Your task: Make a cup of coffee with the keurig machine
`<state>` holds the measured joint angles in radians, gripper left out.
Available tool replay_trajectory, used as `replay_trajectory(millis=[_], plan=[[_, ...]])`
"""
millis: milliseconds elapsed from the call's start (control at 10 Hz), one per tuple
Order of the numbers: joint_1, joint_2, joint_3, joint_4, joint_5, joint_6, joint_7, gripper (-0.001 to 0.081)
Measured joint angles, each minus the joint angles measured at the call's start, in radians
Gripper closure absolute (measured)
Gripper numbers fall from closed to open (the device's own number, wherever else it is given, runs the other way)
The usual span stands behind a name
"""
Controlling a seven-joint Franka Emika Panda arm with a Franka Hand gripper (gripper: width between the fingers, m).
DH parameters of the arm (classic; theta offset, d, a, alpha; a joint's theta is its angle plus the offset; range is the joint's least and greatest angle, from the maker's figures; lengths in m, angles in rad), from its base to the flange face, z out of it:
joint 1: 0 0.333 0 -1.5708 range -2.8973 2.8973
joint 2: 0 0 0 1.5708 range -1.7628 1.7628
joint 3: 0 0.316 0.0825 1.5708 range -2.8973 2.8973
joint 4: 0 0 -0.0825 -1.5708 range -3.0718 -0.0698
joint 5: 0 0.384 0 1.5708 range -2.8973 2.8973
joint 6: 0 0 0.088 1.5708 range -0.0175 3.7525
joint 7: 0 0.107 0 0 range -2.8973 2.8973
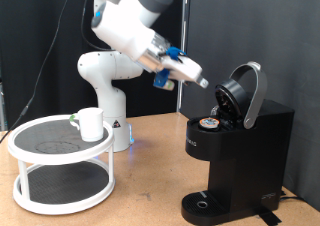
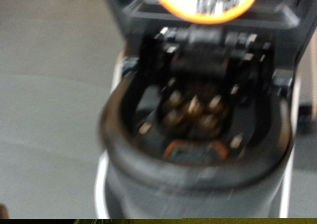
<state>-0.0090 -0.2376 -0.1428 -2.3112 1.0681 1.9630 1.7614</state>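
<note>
The robot's gripper needs to next move above the grey handle [image 1: 250, 65] on the keurig machine's raised lid and close in the air there, before coming down to the handle.
The keurig machine [image 1: 245, 151] stands at the exterior view's right with its domed lid [image 1: 246, 90] hinged up. A pod with an orange-rimmed white and blue top [image 1: 210, 122] sits in the open chamber. My gripper [image 1: 202, 82] hangs in the air just to the exterior view's left of the raised lid, pointing at it, and nothing shows between its fingers. The wrist view is filled by the blurred dark inside of the lid [image 2: 198, 115], with the orange-rimmed pod [image 2: 203, 0] at one edge; no fingers show there. The cup [image 1: 91, 123] stands on the top tier of a white round rack.
The two-tier white rack [image 1: 30, 151] stands at the exterior view's left, with a small green mark on the cup's handle. The robot's base [image 1: 105, 86] rises behind the rack. The machine's round drip tray [image 1: 205, 203] is bare, near the table's front edge.
</note>
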Motion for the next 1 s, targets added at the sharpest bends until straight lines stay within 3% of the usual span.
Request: replay_trajectory(millis=[600, 800, 1000], plan=[[-0.031, -0.066, -0.045, 0.080, -0.048, -0.131, 0.054, -0.0002], [-0.030, -0.065, -0.044, 0.076, -0.021, -0.136, 0.044, -0.0002], [-0.024, -0.062, -0.044, 0.090, 0.045, -0.196, 0.036, -0.0002]])
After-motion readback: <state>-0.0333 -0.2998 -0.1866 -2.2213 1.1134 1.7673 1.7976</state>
